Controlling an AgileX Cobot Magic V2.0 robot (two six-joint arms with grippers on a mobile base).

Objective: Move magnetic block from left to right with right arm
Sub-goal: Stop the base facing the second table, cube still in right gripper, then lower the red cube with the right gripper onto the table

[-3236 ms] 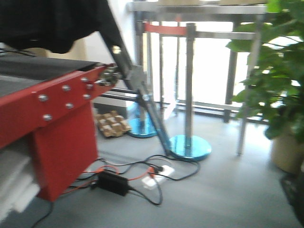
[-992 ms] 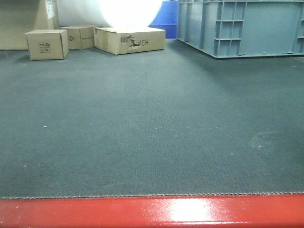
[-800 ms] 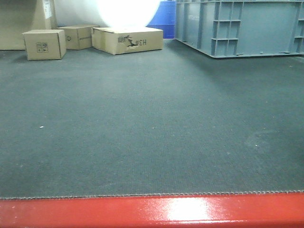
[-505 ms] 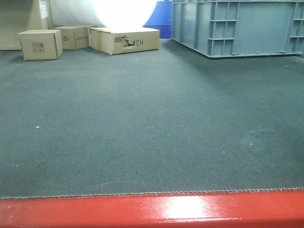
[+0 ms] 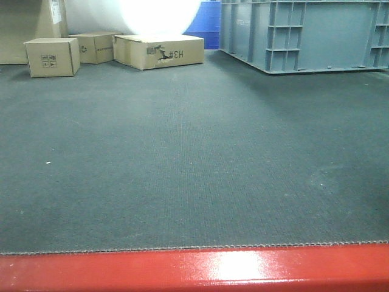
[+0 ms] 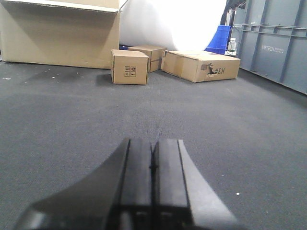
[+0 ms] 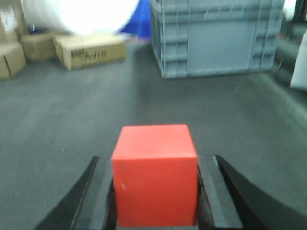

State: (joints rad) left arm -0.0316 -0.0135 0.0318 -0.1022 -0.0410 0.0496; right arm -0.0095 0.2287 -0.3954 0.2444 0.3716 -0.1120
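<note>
I will use my right gripper to set the magnetic block down on the open middle of the dark mat (image 5: 199,164). The block is still held above the mat.
The magnetic block (image 7: 154,175), a plain matte red cube, fills the bottom of the right wrist view. My right gripper (image 7: 154,165) is shut on it, one black finger pressed against each side, above the dark mat. In the left wrist view my left gripper (image 6: 153,143) is shut with its two black fingers pressed together and nothing between them, low over the mat. Neither gripper nor the block shows in the front view.
Tan cardboard boxes (image 5: 51,56) (image 5: 159,51) (image 6: 129,67) stand at the far left of the dark mat (image 5: 182,152). A large grey plastic crate (image 5: 304,33) (image 7: 213,36) stands at the far right. A glossy red table rim (image 5: 194,271) runs along the front edge.
The front view swung from the floor beside the table to the tabletop, then drifted slightly so boxes and crate shifted left. In the last half second it holds still.
</note>
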